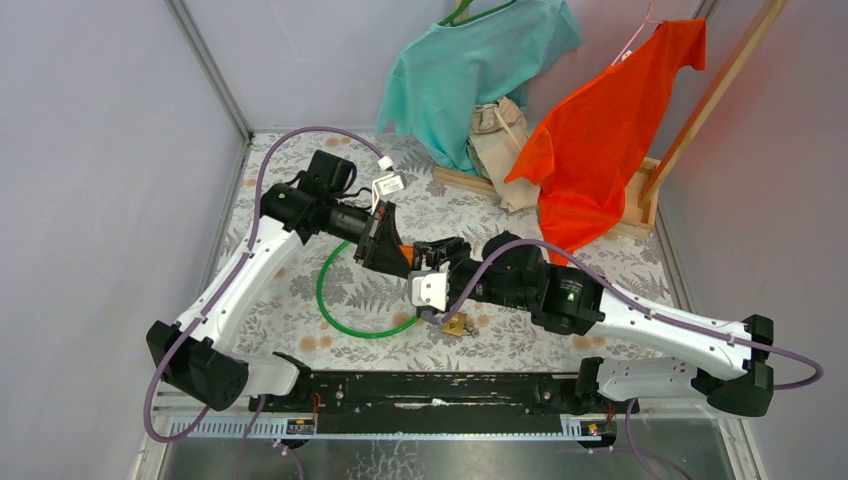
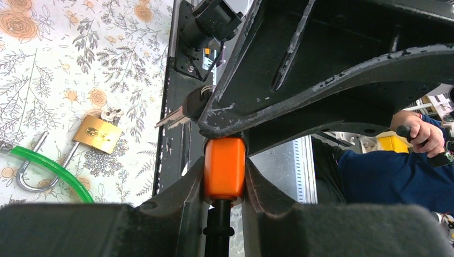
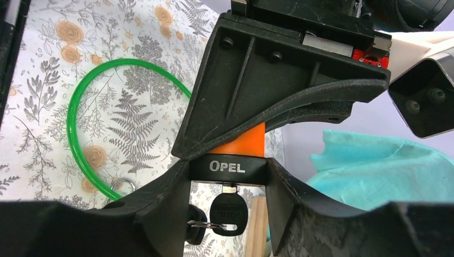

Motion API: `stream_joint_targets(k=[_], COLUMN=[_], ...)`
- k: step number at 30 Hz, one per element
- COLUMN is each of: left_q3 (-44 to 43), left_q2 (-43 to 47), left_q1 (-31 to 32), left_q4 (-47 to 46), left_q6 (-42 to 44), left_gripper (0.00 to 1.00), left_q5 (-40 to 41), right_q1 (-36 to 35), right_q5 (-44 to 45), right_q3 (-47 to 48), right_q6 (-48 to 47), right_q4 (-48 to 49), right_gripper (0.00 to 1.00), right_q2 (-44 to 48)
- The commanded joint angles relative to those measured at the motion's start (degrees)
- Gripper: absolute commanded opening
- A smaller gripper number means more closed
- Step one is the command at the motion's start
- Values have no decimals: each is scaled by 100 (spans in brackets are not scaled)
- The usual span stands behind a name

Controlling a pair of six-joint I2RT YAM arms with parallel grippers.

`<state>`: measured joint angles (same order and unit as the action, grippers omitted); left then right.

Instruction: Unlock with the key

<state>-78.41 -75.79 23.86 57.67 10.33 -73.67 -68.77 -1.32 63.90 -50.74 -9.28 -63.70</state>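
Observation:
My right gripper needs to let go of the orange OPEL padlock on the floral table (image 1: 462,271) just behind the brass padlock.
A brass padlock (image 1: 456,324) lies on the floral table, also in the left wrist view (image 2: 98,134), its open steel shackle (image 2: 32,171) under a green cable. Both grippers meet above the table middle on one orange and black padlock. My left gripper (image 1: 393,252) is shut on the padlock's orange part (image 2: 225,168). My right gripper (image 1: 432,264) is shut on its black part marked OPEL (image 3: 227,167). A black-headed key (image 3: 227,214) hangs on a ring under the orange and black padlock. A silver key blade (image 2: 171,116) sticks out above the padlock side.
A wooden clothes rack base (image 1: 480,185) stands at the back with a teal shirt (image 1: 470,70) and an orange shirt (image 1: 610,130). The black arm rail (image 1: 430,390) runs along the near edge. A person in blue (image 2: 396,171) is beyond the table.

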Motion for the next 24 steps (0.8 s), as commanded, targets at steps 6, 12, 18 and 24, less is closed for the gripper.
stream_joint_targets(k=[6, 12, 18, 24], left_q3=[-253, -322, -974, -1273], left_q2=[-16, 11, -247, -153], left_q1=[1, 1, -23, -114], left_q4=[167, 313, 1950, 2539], left_q6=[102, 225, 2060, 3297], left_gripper=[21, 59, 74, 74], left_q5=[-440, -380, 478, 1679], right_q1=[-366, -444, -435, -435], right_q5=[777, 1253, 1380, 1352], right_q3=[241, 459, 560, 181], right_q6=[-507, -172, 641, 1349], right_q4=[214, 244, 46, 81], right_gripper=[42, 3, 0, 0], right_q2=[-73, -225, -134, 155])
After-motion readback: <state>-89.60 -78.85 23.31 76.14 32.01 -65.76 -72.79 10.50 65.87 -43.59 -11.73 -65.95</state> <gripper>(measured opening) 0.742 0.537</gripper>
